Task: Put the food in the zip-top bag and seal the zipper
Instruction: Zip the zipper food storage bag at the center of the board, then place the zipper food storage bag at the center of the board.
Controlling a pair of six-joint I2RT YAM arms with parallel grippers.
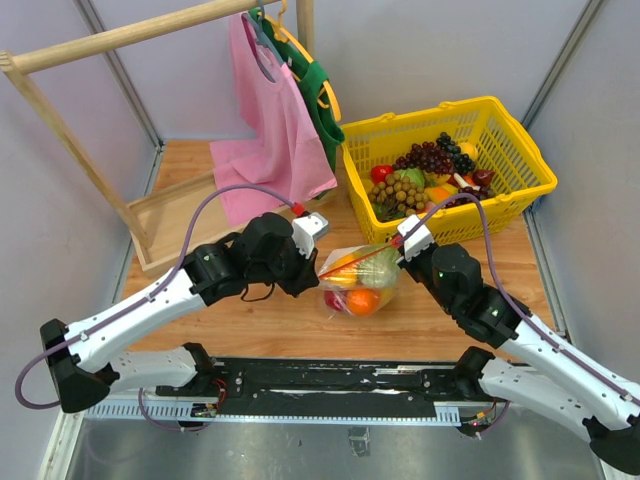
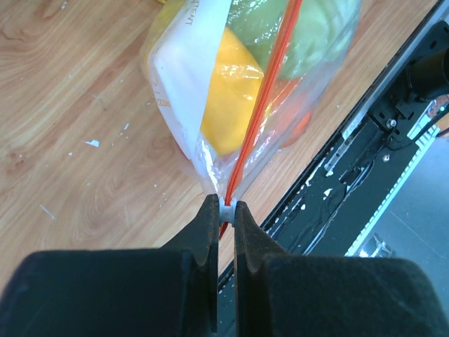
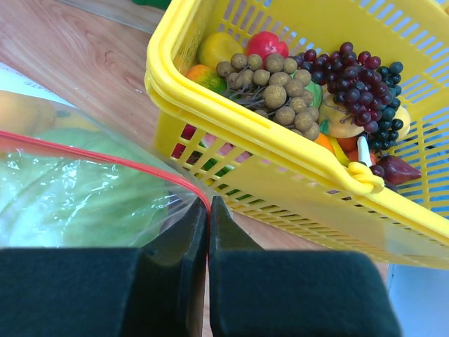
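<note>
My left gripper is going to let go of the zip-top bag. It will then rest on the wooden table (image 1: 276, 253) in front of the hanging pink garment.
The clear zip-top bag (image 1: 360, 282) stands on the wooden table between my two grippers, holding an orange (image 1: 362, 300), a yellow piece (image 2: 228, 98), a green piece (image 3: 70, 189) and a red piece. Its red-orange zipper (image 1: 352, 263) runs taut across the top. My left gripper (image 2: 224, 208) is shut on the small white slider tab at the zipper's left end. My right gripper (image 3: 209, 203) is shut on the bag's corner at the zipper's right end (image 3: 105, 158). In the top view the left gripper (image 1: 312, 270) and right gripper (image 1: 398, 250) sit at opposite ends of the strip.
A yellow basket (image 1: 520, 190) with grape bunches and more toy produce stands right behind the bag, close to my right gripper (image 3: 231, 119). Pink and green garments hang from a wooden rack at the back left. The black base rail (image 2: 365, 161) lies in front of the bag.
</note>
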